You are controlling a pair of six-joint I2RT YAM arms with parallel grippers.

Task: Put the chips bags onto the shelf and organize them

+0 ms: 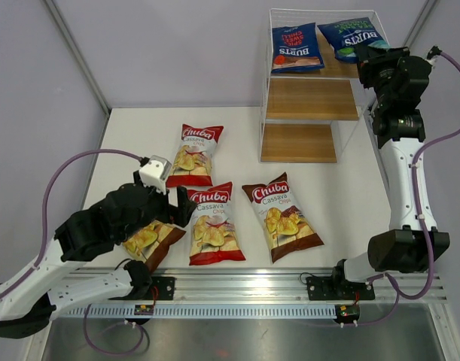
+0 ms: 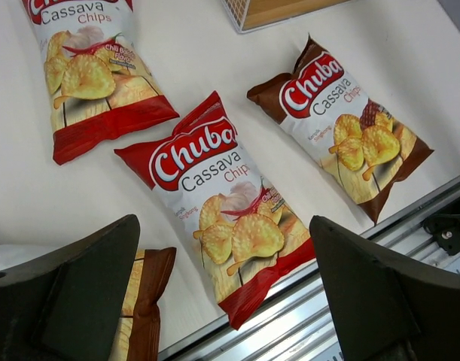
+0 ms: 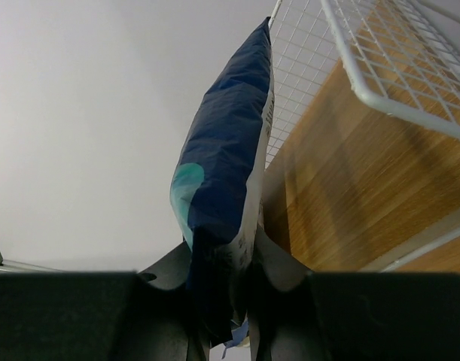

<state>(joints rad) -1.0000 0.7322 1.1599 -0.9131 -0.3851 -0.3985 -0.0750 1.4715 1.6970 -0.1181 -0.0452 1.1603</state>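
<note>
The second blue Burts bag sits at a slant across the top level, so next my right gripper opens, grabs the bag's near edge (image 1: 348,57) and straightens it before leaving.
The white wire shelf (image 1: 269,90) stands at the far right, with one blue Burts bag (image 1: 297,48) on its top tier. My right gripper (image 1: 363,54) is shut on the second blue Burts bag (image 3: 226,162), holding it over the top tier (image 3: 350,188); that bag also shows in the top view (image 1: 351,36). Two red-and-white Chuba bags (image 1: 194,154) (image 1: 211,224) and one brown Chuba bag (image 1: 282,216) lie flat on the table. The other brown bag (image 1: 150,242) lies under my left gripper (image 1: 177,210), which is open and empty above the near red bag (image 2: 226,203).
A metal rail (image 1: 245,289) runs along the table's near edge. Grey walls enclose the table. The shelf's middle tier (image 1: 311,99) and lower tier (image 1: 299,143) hold nothing.
</note>
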